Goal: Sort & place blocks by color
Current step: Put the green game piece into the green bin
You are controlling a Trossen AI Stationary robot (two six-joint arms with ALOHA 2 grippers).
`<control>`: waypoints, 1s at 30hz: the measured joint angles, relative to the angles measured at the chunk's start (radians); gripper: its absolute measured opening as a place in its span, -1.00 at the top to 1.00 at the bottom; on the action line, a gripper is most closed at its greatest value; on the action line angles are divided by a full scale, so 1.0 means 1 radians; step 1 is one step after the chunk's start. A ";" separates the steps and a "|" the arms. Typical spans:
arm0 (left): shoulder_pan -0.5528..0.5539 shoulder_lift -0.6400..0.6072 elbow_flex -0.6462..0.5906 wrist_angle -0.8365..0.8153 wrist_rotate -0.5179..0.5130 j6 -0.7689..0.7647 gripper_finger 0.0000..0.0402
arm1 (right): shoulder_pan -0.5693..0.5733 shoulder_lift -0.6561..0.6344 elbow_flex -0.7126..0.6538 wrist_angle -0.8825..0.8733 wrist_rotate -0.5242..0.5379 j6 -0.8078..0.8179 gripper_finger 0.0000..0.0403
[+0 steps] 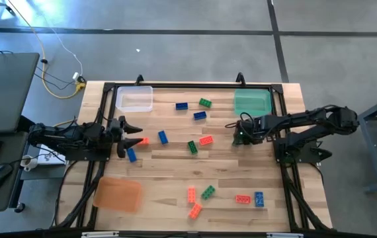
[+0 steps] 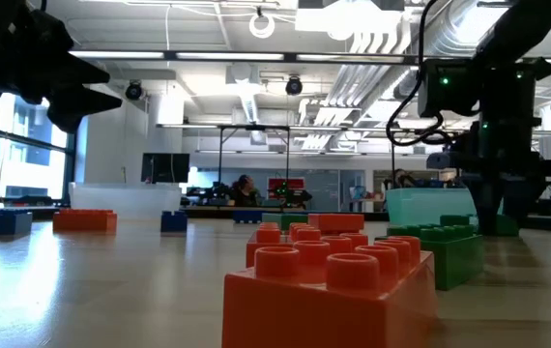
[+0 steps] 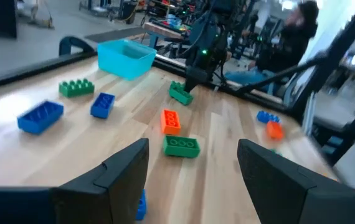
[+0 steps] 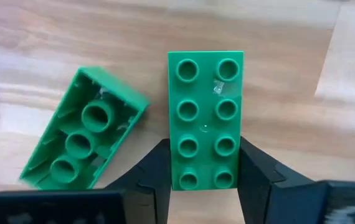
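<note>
Next, my right gripper lets go of the green block inside the green tray (image 1: 249, 103) at the far side of the table.
Blue, green and orange-red blocks lie scattered over the wooden table. My right gripper (image 1: 241, 134) points down near the green tray (image 1: 252, 102) and is shut on a green block (image 4: 205, 118) that lies studs up. A second green block (image 4: 81, 140) lies upside down right beside it. My left gripper (image 1: 135, 134) hovers open at the table's left, touching nothing. An orange block (image 1: 143, 141) and a blue block (image 1: 131, 154) lie close to its fingers. In the left wrist view its open fingers (image 3: 124, 177) frame a green block (image 3: 181, 147) and an orange block (image 3: 171, 121). My right gripper pinches the green block between its two fingers, which sit on the two long sides near one end (image 4: 176, 177). The fingers come from above, pointing down, and lie across the block. The block lies flat, studs up; whether it rests on the table or is just clear, I cannot tell.
A clear tray (image 1: 134, 99) stands at the far left of the table and an orange tray (image 1: 118, 194) at the near left. More blocks lie near the near edge, among them an orange one (image 1: 192, 194) and a blue one (image 1: 259, 199). Black frame rails border the table.
</note>
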 joint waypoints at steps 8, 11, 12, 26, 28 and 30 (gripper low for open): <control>0.000 0.000 0.000 0.001 -0.025 -0.130 -0.17 | 0.001 -0.008 0.141 -0.116 0.055 0.046 0.45; 0.000 0.000 0.000 0.001 -0.023 -0.138 -0.17 | 0.000 -0.008 0.189 -0.162 0.105 0.051 0.45; 0.000 0.000 0.000 0.003 -0.020 -0.138 -0.17 | 0.000 -0.008 0.206 -0.164 0.123 0.052 0.45; 0.000 0.000 0.000 0.193 -0.134 -0.170 -0.17 | -0.088 -0.008 0.440 -0.264 0.378 -0.134 0.45; 0.000 0.000 0.000 0.220 -0.136 -0.190 -0.17 | -0.135 -0.008 0.467 -0.272 0.388 -0.206 0.45; 0.000 0.000 0.000 0.256 -0.136 -0.190 -0.17 | -0.188 -0.008 0.491 -0.272 0.388 -0.291 0.45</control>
